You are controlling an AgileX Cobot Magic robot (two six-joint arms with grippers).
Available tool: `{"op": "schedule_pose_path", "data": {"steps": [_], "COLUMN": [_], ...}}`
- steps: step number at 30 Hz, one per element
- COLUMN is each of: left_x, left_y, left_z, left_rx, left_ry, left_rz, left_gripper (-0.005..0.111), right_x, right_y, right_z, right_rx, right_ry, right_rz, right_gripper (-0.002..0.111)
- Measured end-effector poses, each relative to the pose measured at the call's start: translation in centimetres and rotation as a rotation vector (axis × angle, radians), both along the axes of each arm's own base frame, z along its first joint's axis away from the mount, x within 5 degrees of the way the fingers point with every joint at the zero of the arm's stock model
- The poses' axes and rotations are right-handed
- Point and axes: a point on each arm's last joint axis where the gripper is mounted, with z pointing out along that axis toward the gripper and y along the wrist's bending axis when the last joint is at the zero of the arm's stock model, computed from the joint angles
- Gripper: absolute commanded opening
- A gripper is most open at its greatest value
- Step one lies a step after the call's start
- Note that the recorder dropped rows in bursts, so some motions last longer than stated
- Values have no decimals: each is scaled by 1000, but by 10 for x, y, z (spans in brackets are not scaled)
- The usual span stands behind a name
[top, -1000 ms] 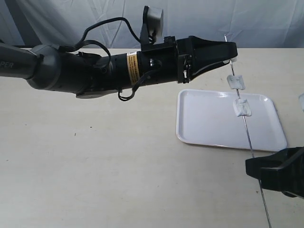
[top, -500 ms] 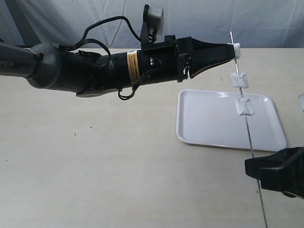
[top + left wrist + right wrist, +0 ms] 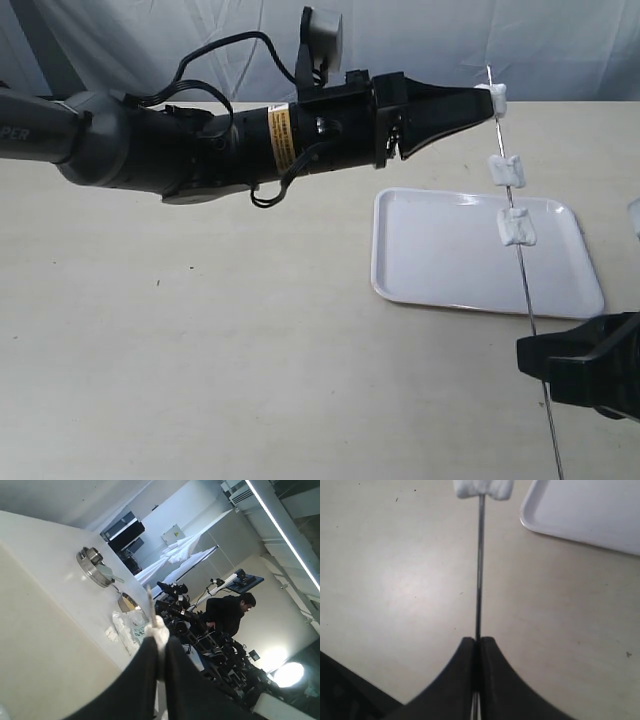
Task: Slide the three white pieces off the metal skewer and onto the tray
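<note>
I have the white tray's bottom as the spot for the top piece. Next, my left gripper releases it there, between the tray's side rim and the skewer [image 3: 452, 262].
The thin metal skewer [image 3: 520, 270] stands steeply over the white tray [image 3: 440, 250]. My right gripper [image 3: 545, 362] is shut on its lower part, seen in the right wrist view as the skewer [image 3: 479, 560] running out from between closed jaws [image 3: 477, 641]. Three white pieces are threaded on it: the top piece [image 3: 497, 100], a middle one [image 3: 505, 170] and a lower one [image 3: 516, 228]. My left gripper [image 3: 488, 103] is shut on the top piece [image 3: 160, 632] near the skewer's upper tip. The lowest piece [image 3: 483, 488] shows in the right wrist view.
The tray's near rim [image 3: 480, 305] lies just beyond my right gripper. The left arm [image 3: 200, 150] stretches across the beige table [image 3: 200, 350] from the left. A white curtain hangs behind the table.
My left gripper has closed on the top white piece near the skewer's tip. The skewer tilted slightly; the right gripper stayed put.
</note>
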Motion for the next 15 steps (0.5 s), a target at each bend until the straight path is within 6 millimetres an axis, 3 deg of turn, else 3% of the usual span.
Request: {"op": "schedule_pose_path", "data": {"steps": [7, 11, 15], "left_x": [14, 30, 41], "left_y": [-2, 8, 17], "left_z": [15, 21, 10], "left_rx": [-50, -37, 107], "left_ry": [-20, -40, -40], "left_rz": [84, 147, 185], "left_gripper": [0, 0, 0], "right_x": [-3, -5, -5], "right_y": [-1, -1, -1], "right_z": [-7, -10, -10], "right_rx": [-12, -13, -13], "right_ry": [31, 45, 45], "right_rz": [12, 14, 14], "right_gripper": [-1, -1, -1]}}
